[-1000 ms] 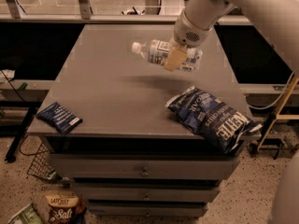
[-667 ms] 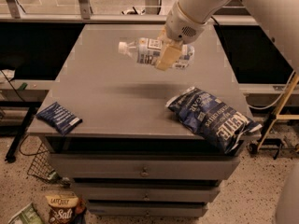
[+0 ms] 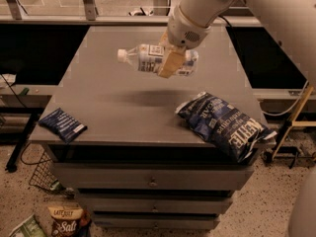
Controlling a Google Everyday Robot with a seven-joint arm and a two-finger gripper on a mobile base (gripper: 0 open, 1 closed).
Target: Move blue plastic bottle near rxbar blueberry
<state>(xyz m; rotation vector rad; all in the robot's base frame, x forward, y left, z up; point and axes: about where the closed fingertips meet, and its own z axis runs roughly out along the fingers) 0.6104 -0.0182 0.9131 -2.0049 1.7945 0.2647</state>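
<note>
Next, my gripper lets go of the clear plastic bottle on the grey table [image 3: 81, 102], just behind the rxbar blueberry.
The clear plastic bottle [image 3: 148, 58] hangs on its side above the grey table [image 3: 103, 88], white cap pointing left. My gripper [image 3: 170, 60] is shut on the bottle's middle, one tan finger across its front. The bottle's shadow falls on the table's centre. The rxbar blueberry [image 3: 62, 124], a small dark blue wrapper, lies at the table's front left corner, well to the left of and nearer than the bottle.
A large dark blue chip bag [image 3: 224, 130] lies at the table's front right, partly over the edge. Drawers sit under the tabletop. Snack bags [image 3: 66, 221] and a wire basket are on the floor at the lower left. A rail runs behind the table.
My gripper has carried the bottle leftward and slightly toward the front, still held above the table. The wrapper and chip bag have not moved.
</note>
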